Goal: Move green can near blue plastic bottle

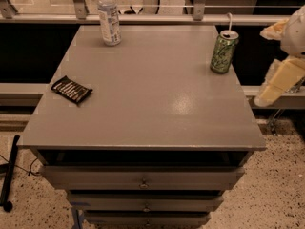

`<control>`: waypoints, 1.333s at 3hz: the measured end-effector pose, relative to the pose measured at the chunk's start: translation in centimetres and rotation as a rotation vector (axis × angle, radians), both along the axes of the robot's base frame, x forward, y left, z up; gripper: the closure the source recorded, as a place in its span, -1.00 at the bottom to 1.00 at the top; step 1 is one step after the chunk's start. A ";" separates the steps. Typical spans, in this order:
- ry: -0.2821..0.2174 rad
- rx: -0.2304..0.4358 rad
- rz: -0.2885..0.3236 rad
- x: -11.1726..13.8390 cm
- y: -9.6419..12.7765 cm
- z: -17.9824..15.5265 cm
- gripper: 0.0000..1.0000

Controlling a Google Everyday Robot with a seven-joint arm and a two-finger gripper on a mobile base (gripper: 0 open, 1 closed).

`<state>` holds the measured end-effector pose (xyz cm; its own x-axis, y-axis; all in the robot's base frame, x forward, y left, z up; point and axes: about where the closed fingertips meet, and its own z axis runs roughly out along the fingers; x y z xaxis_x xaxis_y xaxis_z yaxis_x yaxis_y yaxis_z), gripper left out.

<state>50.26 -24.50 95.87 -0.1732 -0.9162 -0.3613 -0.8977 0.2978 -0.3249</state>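
Observation:
I go to the green can next and close my gripper around the middle of its body (224, 54), so I can carry it toward the blue plastic bottle.
The green can (224, 51) stands upright near the right edge of the grey table top (157, 94), towards the back. The plastic bottle (109, 17), clear with a white cap and pale label, stands upright at the back left of the table. They are far apart, about two thirds of the table's width. My gripper (280, 82) shows as a pale cream shape at the right edge of the view, off the table, to the right of the can and a little nearer the front. It holds nothing that I can see.
A dark snack packet (72, 89) lies flat near the table's left edge. Drawers (143, 180) sit under the table top at the front. A rail with posts (200, 6) runs behind the table. A speckled floor lies below.

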 end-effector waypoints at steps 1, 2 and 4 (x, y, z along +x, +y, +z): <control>-0.119 0.090 0.001 6.5 -1.0 -0.8 -1.00; -0.204 0.129 -0.010 12.2 -1.9 -1.2 -1.00; -0.279 0.330 -0.103 19.6 -2.9 -2.0 -1.00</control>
<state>69.90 -27.43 93.83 -0.1114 -0.7272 -0.6773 -0.7493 0.5092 -0.4234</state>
